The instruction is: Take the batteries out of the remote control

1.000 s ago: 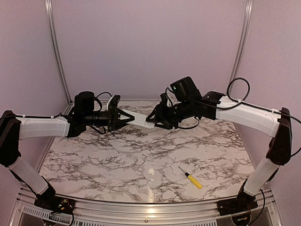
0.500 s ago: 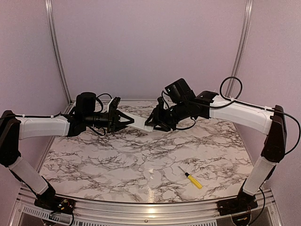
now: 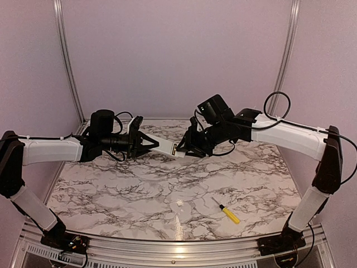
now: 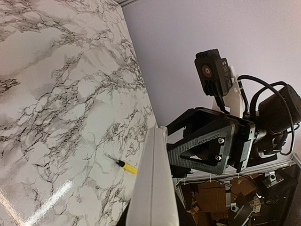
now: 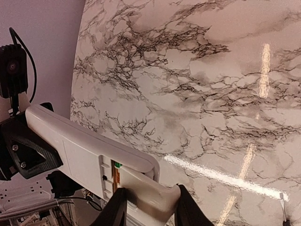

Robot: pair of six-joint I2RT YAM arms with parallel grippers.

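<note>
The robot's left gripper will set the remote control down on the marble [image 3: 159, 192] next to the far end of the bright streak.
The remote control [image 3: 165, 147] is a slim white bar held in the air between both arms, over the back of the marble table. My left gripper [image 3: 148, 145] is shut on its left end; in the left wrist view the remote [image 4: 153, 188] hides the fingers. My right gripper [image 5: 151, 207] is shut on the battery cover, slid off the other end, with a black finger [image 5: 115, 209] on each side of the white cover. In the open recess beside it shows a coppery battery [image 5: 115, 176] with a green tip. No other battery can be made out.
A yellow-handled screwdriver [image 3: 229, 213] lies on the table [image 3: 111, 190] at the front right, also seen in the left wrist view [image 4: 123, 165]. The small white battery cover is held in my right gripper. Purple walls close in the back and sides.
The right wrist has turned and dropped a little, and the remote's right end has tilted down with it. The right jaws have closed slightly. The left arm has hardly moved.
</note>
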